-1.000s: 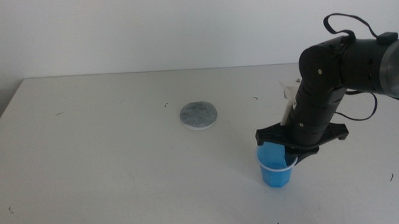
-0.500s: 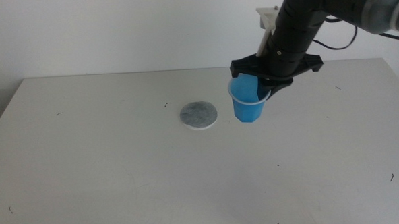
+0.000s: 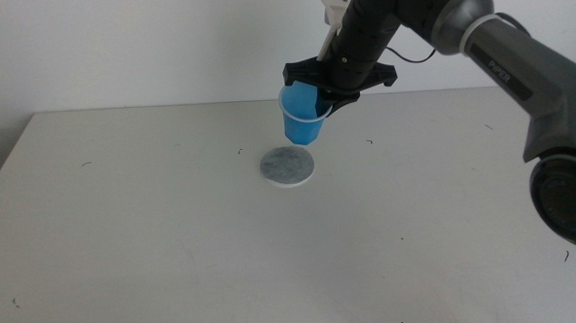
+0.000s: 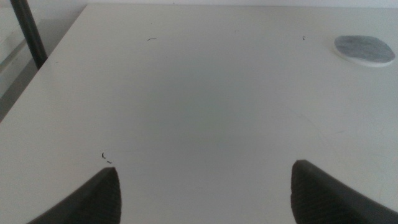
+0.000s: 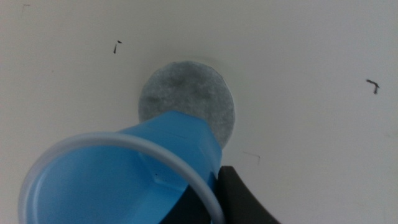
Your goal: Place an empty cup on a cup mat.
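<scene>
The bright blue cup will go down on the middle of the grey round cup mat (image 3: 290,167) (image 5: 186,107) from my right gripper.
My right gripper (image 3: 326,96) is shut on the rim of the bright blue cup (image 3: 302,114) and holds it in the air, just above and slightly behind the grey round cup mat (image 3: 286,166) on the white table. In the right wrist view the cup (image 5: 124,180) hangs over the near part of the mat (image 5: 186,96), and the cup is empty inside. The left gripper (image 4: 205,193) is open and empty, low over the table's near left part; the mat (image 4: 364,50) lies far from it.
The white table (image 3: 175,244) carries only small dark marks. A white wall stands behind the table's far edge. The right arm (image 3: 517,64) reaches in from the right, above the table.
My right gripper lifted the cup off the table's right front and carried it left and back, until it hangs over the mat. The mat has not moved.
</scene>
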{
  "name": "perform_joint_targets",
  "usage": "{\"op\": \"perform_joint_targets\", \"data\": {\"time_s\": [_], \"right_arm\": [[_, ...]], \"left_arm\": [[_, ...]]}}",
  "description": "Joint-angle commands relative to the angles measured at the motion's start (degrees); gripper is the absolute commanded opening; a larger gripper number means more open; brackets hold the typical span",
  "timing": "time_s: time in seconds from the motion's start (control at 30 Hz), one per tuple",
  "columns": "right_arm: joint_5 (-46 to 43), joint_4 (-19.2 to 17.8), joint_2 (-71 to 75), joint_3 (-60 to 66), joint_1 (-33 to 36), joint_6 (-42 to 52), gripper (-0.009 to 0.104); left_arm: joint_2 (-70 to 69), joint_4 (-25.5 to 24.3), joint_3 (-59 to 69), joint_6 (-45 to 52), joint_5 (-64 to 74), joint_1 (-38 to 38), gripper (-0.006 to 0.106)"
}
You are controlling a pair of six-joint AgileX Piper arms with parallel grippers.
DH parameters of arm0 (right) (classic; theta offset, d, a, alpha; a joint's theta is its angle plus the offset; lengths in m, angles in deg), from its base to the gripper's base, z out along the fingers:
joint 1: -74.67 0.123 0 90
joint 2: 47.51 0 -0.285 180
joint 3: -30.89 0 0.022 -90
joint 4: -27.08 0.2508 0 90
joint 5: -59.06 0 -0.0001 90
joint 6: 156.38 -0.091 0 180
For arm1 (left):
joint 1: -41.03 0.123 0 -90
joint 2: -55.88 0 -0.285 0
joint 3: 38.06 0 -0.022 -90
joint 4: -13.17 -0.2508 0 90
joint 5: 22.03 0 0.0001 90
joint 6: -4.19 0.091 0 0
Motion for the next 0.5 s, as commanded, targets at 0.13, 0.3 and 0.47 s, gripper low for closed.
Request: {"op": "perform_joint_targets", "data": {"time_s": [0.13, 0.3, 0.47], "right_arm": [[2.8, 1.3, -3.3, -9.7, 0.0, 0.2, 0.001], [0.7, 2.1, -6.0, -10.9, 0.0, 0.2, 0.001], [-0.7, 2.6, -7.4, -10.9, 0.1, 0.3, 0.001]], "left_arm": [[-0.7, 0.0, -0.3, -0.6, -3.8, 0.1, 0.105], [-0.7, 0.0, -0.3, -0.6, -3.8, 0.1, 0.105], [-0.7, 0.0, -0.3, -0.6, -3.8, 0.1, 0.105]]}}
